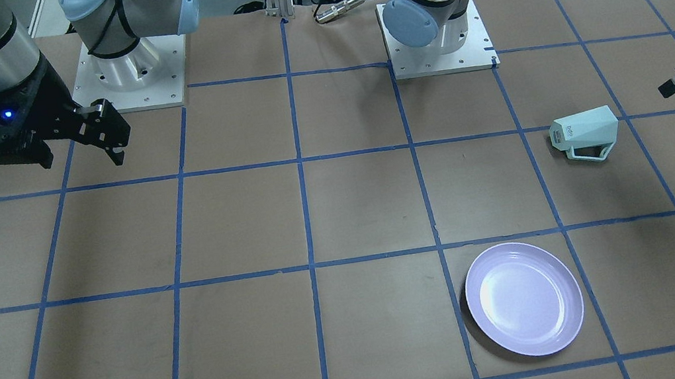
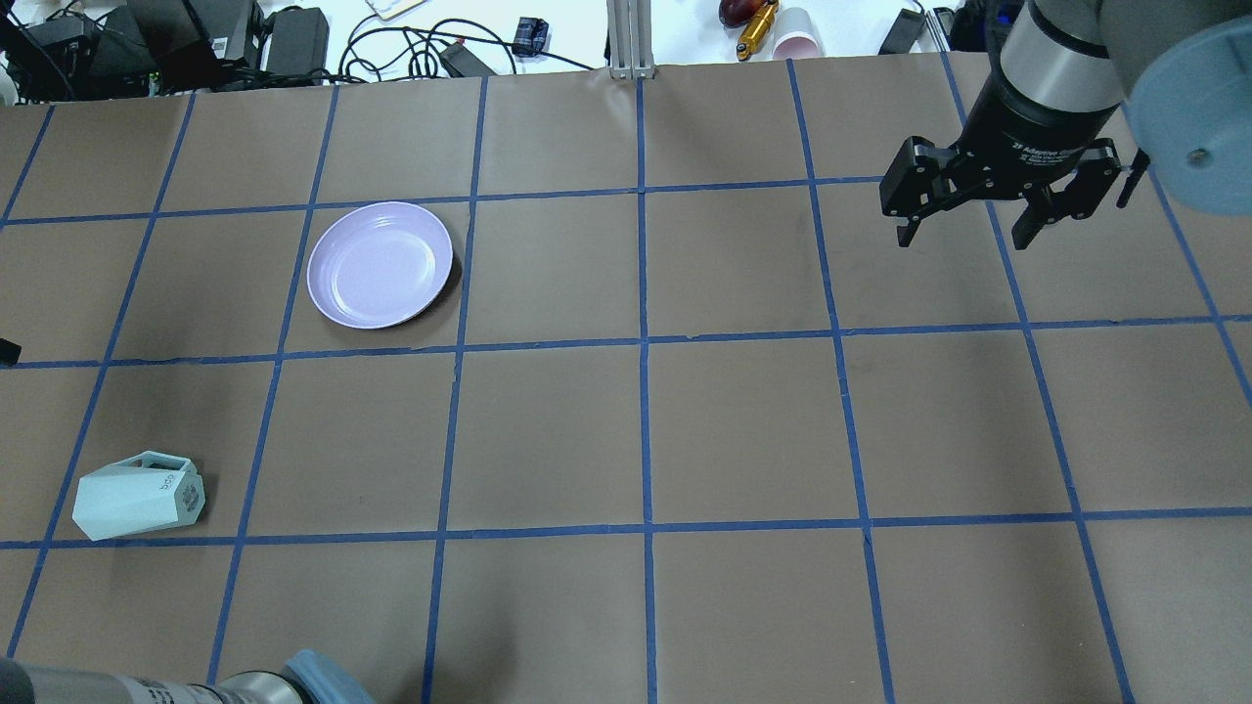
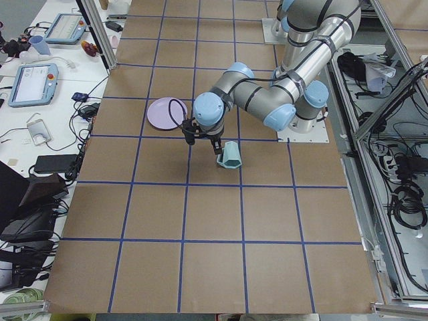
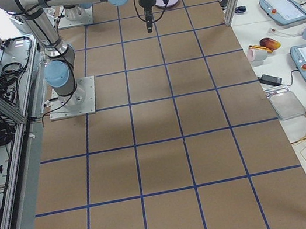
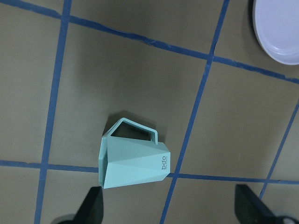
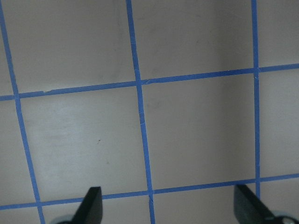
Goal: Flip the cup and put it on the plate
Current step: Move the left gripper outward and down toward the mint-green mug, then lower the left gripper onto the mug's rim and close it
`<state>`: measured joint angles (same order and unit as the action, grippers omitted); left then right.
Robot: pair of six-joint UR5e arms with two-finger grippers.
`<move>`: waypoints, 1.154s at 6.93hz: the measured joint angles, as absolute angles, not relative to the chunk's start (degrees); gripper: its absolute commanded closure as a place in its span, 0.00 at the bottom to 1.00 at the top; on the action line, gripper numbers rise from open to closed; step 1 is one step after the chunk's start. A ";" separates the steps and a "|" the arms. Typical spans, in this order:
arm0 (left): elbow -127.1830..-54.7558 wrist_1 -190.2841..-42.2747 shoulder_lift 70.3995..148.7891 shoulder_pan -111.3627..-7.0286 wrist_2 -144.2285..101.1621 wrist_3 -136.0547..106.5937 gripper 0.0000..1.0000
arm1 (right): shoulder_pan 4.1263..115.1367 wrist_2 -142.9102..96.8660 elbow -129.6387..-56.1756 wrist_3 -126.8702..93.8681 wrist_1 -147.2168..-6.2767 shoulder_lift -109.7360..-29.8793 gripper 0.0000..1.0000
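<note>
Next, I close my left gripper on the cup's rim at the upper side (image 1: 610, 121) (image 5: 110, 162), with one finger inside the opening of the cup.
The pale mint-green cup (image 1: 584, 136) lies on its side on the brown table, its handle level with the table top and its printed base end towards the table's middle. It also shows in the overhead view (image 2: 137, 497) and the left wrist view (image 5: 135, 158). The lavender plate (image 1: 524, 298) sits upright and empty about one grid square away (image 2: 380, 264). My left gripper (image 5: 173, 210) is open and empty, hovering above the cup without touching it. My right gripper (image 2: 966, 235) is open and empty, high over the other half of the table.
Blue tape lines divide the table into squares. The two arm bases (image 1: 130, 80) (image 1: 439, 44) stand at the robot's side. A metal cylinder (image 1: 341, 10) and cables lie near them. Cables and small items (image 2: 773, 29) crowd the bench beyond the far edge.
</note>
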<state>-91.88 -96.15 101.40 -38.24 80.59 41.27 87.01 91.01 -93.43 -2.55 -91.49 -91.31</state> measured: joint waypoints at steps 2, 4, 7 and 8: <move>-93.13 -96.13 105.45 -34.80 79.68 46.10 0.00 | 87.01 90.97 -93.43 -2.55 -91.49 -91.31 0.00; -94.32 -96.27 108.83 -33.46 79.51 49.27 0.00 | 87.01 90.97 -93.43 -2.55 -91.49 -91.32 0.00; -96.32 -96.48 112.77 -33.23 78.50 51.00 0.00 | 87.01 90.97 -93.43 -2.55 -91.49 -91.31 0.00; -96.85 -96.61 113.68 -33.22 78.41 51.16 0.00 | 87.01 90.97 -93.43 -2.55 -91.49 -91.32 0.00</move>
